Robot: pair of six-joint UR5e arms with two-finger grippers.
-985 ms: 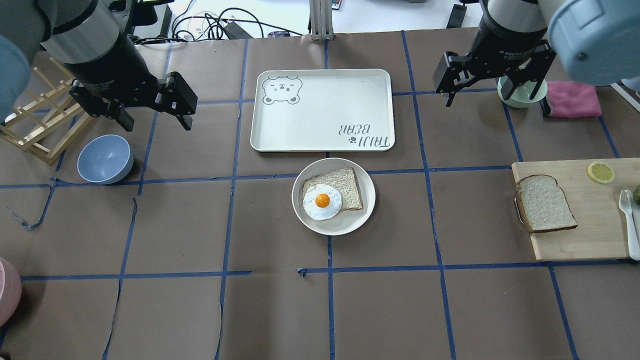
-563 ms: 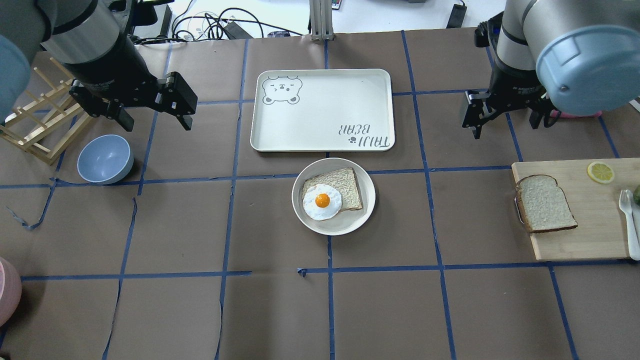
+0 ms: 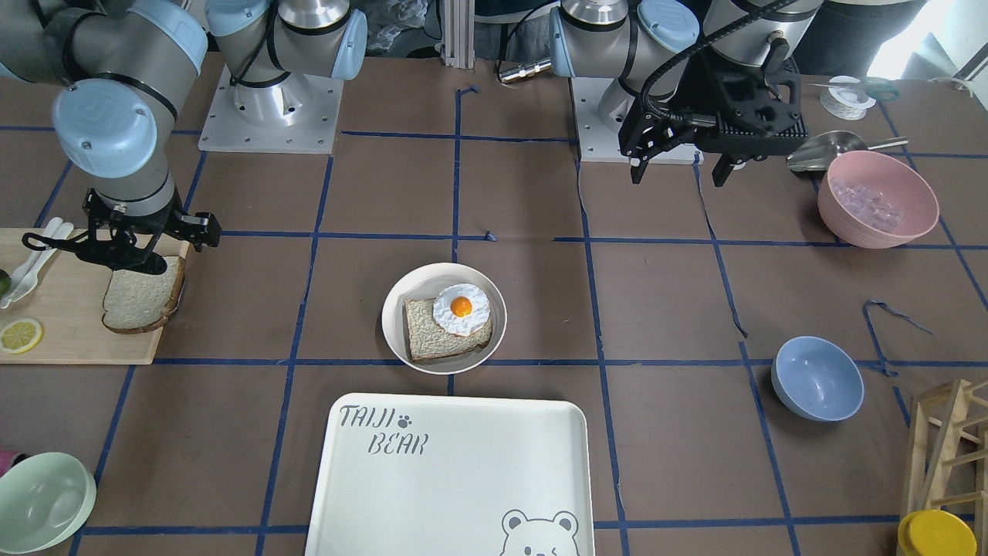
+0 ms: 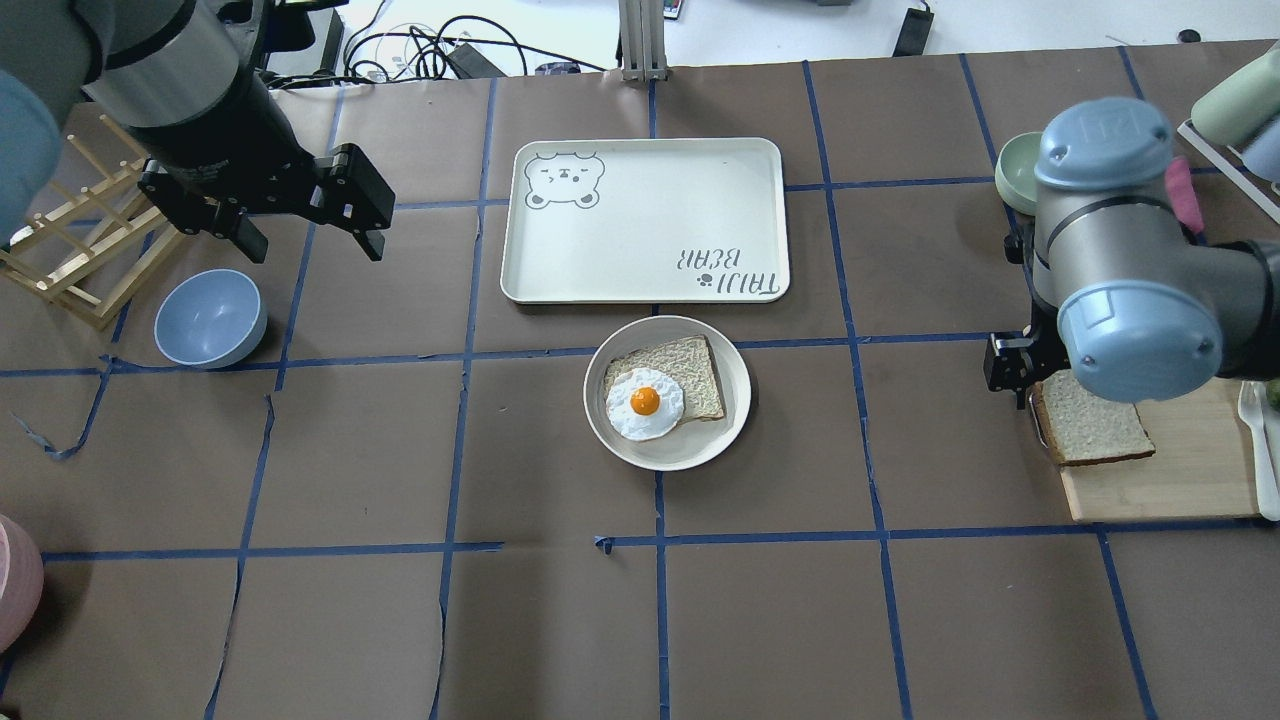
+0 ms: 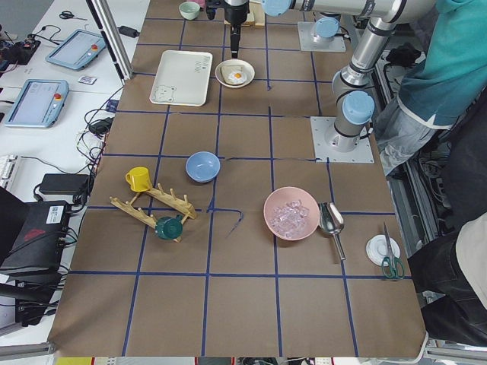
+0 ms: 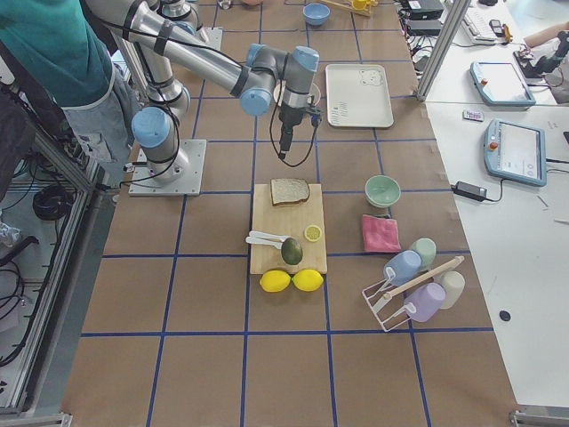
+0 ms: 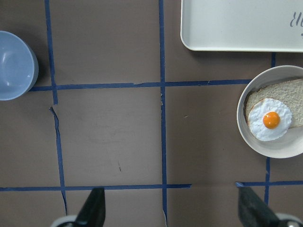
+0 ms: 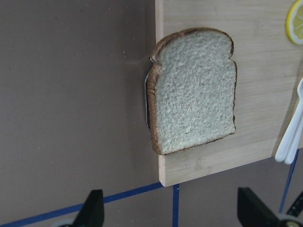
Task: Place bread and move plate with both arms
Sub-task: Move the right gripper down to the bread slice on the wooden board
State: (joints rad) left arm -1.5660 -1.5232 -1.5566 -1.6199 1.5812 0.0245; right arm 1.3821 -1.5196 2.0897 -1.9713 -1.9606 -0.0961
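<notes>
The corner (image 3: 181, 262) (image 8: 161, 151) of the bread that is nearest my arm, beside the cutting board's metal handle, is the next spot for my right gripper to close on.
The bread (image 4: 1095, 430) lies flat on a wooden cutting board (image 4: 1170, 480) at the table's right; it also shows in the front view (image 3: 143, 297) and the right wrist view (image 8: 194, 90). The plate (image 4: 735, 400) sits mid-table and holds a paler slice (image 4: 695, 370) with a fried egg (image 4: 645, 402). My right gripper (image 3: 123, 251) hovers open and empty above the bread's back edge; in the right wrist view (image 8: 171, 210) its fingers are wide apart. My left gripper (image 4: 312, 248) is open and empty, high at the back left, far from the plate (image 7: 246, 132).
The white "TAIJI BEAR" tray (image 4: 645, 220) lies just behind the plate. A blue bowl (image 4: 210, 318) and a wooden rack (image 4: 80, 240) are at the table's left. A green bowl (image 4: 1018, 170), a white fork (image 4: 1258, 450) and a lemon slice (image 3: 21, 334) are near the board.
My right arm has swung from the back of the table, by the green bowl, toward me and now hangs over the bread on the board. The left arm has not moved.
</notes>
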